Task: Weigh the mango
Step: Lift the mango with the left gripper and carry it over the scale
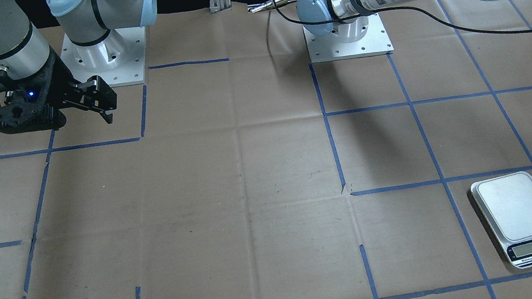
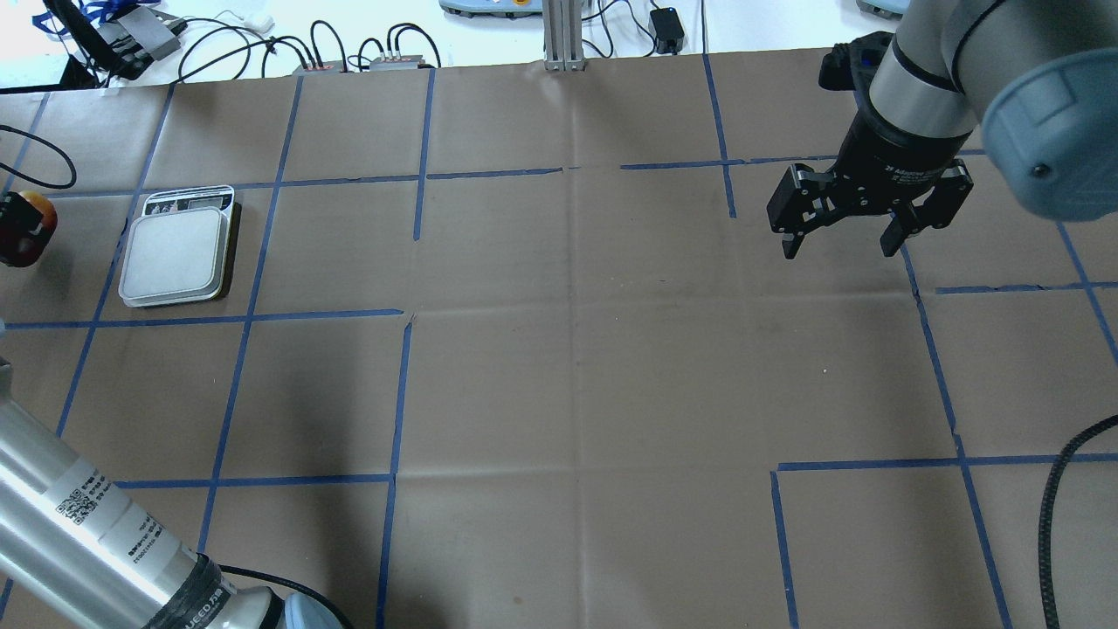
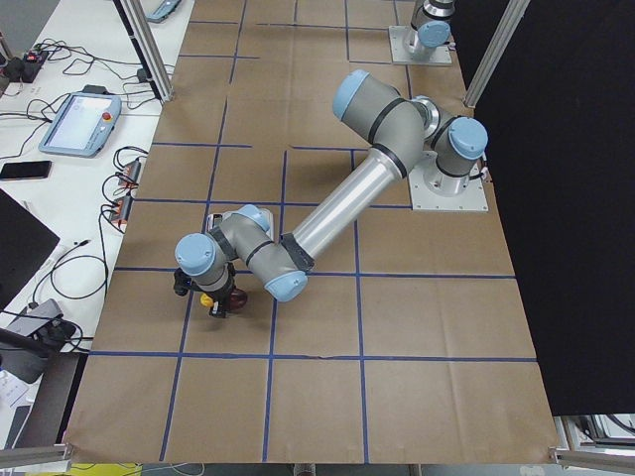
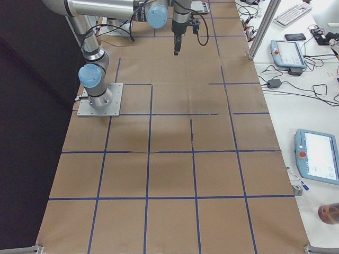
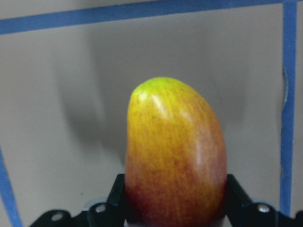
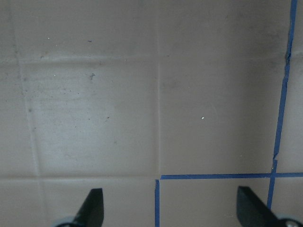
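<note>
The robot's left gripper will release the mango on the white scale's bare platform, with the mango's yellow-green tip toward the display.
The mango point(image 5: 175, 151), red at the base and yellow-green at the tip, sits between the fingers of my left gripper point(image 5: 176, 201), which is shut on it. In the overhead view the mango point(image 2: 38, 215) is at the far left edge, just left of the white scale point(image 2: 175, 255) and off its platform. The exterior left view shows the mango point(image 3: 234, 297) low over the paper beside the scale. The scale's platform point(image 1: 518, 206) is bare. My right gripper point(image 2: 838, 252) is open and empty, hanging over the table's far right part.
Brown paper with blue tape grid lines point(image 2: 402, 393) covers the table. The two arm bases point(image 1: 348, 37) stand at the robot's edge. Cables and control boxes point(image 2: 349, 61) lie beyond the far edge. The right wrist view shows only bare paper point(image 6: 142, 94).
</note>
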`<action>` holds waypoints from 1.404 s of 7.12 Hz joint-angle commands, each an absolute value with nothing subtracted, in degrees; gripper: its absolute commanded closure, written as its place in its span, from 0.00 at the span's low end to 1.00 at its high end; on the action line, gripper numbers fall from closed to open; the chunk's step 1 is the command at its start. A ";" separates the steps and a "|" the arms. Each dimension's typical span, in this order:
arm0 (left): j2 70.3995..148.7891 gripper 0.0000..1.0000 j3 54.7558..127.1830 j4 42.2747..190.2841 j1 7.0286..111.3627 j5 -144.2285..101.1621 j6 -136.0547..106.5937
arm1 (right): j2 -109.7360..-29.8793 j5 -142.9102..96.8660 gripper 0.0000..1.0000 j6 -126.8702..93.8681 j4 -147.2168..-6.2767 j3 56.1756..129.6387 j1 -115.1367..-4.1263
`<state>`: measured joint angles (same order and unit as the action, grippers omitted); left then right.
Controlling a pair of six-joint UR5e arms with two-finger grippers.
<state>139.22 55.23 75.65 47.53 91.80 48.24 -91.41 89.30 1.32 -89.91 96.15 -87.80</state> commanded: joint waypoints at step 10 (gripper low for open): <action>127.88 0.47 76.99 70.83 62.93 93.16 21.80 | -91.41 89.30 0.00 1.32 -89.91 96.15 -87.80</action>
<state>127.80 76.70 70.38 62.92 93.07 22.02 -91.43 89.30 1.32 -89.91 96.15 -87.80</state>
